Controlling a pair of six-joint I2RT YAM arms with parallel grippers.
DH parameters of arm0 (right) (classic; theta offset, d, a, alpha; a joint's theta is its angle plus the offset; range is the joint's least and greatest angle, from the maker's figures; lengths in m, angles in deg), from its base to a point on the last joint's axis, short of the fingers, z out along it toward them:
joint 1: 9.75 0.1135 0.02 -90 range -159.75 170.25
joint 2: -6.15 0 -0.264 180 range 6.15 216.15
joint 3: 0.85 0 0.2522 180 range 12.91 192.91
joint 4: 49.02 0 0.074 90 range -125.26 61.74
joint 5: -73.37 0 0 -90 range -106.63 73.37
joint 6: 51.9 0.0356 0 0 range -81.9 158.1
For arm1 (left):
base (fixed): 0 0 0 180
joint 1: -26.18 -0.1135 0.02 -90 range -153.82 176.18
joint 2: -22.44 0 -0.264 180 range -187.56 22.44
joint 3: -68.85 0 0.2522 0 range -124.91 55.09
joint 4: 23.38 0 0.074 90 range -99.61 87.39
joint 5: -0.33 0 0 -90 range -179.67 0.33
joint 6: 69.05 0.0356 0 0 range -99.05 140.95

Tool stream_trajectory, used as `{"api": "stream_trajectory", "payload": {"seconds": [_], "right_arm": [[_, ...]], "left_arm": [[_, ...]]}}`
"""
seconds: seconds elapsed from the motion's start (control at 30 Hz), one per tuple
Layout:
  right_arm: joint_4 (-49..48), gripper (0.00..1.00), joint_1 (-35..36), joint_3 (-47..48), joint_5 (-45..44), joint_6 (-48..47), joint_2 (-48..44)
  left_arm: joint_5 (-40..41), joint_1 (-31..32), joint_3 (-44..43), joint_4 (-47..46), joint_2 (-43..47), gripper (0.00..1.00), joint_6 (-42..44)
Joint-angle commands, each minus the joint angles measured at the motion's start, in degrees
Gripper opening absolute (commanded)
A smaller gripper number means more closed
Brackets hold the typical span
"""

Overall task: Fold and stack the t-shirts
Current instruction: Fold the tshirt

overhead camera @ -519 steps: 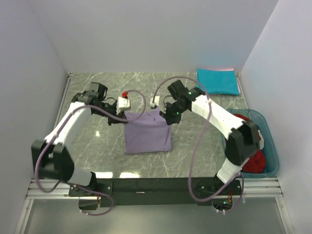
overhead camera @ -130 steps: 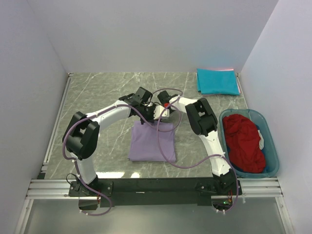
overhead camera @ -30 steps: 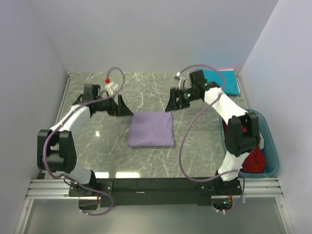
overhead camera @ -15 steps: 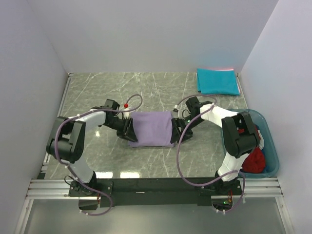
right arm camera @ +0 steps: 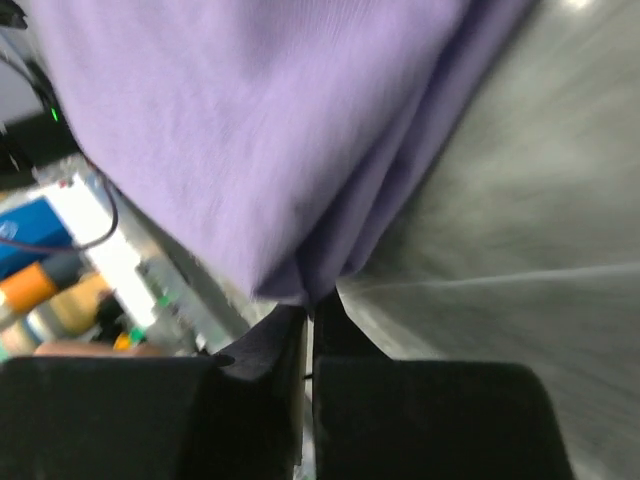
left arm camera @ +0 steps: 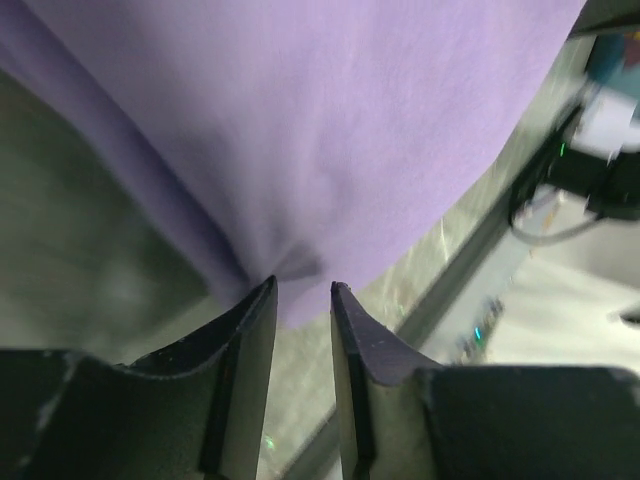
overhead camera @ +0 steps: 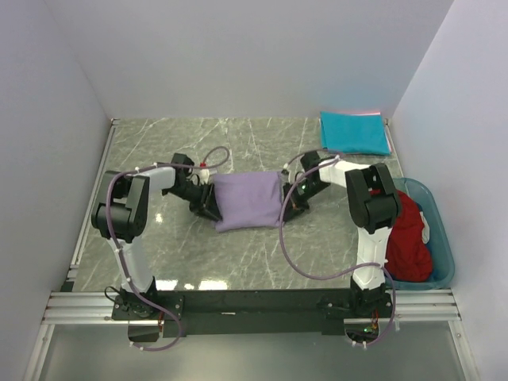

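Next, I pinch that corner (overhead camera: 220, 228), loose at my parted left fingers, firmly before both grippers straighten the lavender t-shirt's near edge.
A folded lavender t-shirt (overhead camera: 248, 201) lies slightly bunched between both grippers on the middle of the marble table. My left gripper (overhead camera: 210, 205) is part open at its left edge; the left wrist view shows a pucker of purple fabric (left arm camera: 330, 120) just beyond the parted fingertips (left arm camera: 262, 300). My right gripper (overhead camera: 286, 208) is shut on the shirt's right edge, where purple cloth (right arm camera: 250, 130) runs into the tightly closed jaws. A folded teal t-shirt (overhead camera: 354, 132) lies at the back right corner. A dark red t-shirt (overhead camera: 409, 238) sits crumpled in the bin.
The translucent teal bin (overhead camera: 441, 252) stands at the right edge of the table, beside the right arm's base. White walls close in the table (overhead camera: 159, 151) on three sides. Purple cables loop from both arms over the table near the shirt.
Both grippers lowered the lavender shirt they were already holding to the table, and the left one then opened part way. The shirt now bulges and has shifted slightly toward the back.
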Motion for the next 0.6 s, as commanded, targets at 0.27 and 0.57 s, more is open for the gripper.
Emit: {"api": "stream_trajectory", "payload": {"seconds": [0.27,0.57], "right_arm": [[-1.21,0.36,-3.09,5.05,-0.96,-0.04,-3.06],[-4.73,0.34,-2.21,2.50,-0.88,0.84,-2.27]], "left_arm": [[-0.85,-3.33,0.52,-2.32,4.53,0.44,0.87],[1.34,2.56,8.19,-5.84,8.05,0.54,-1.59]]}}
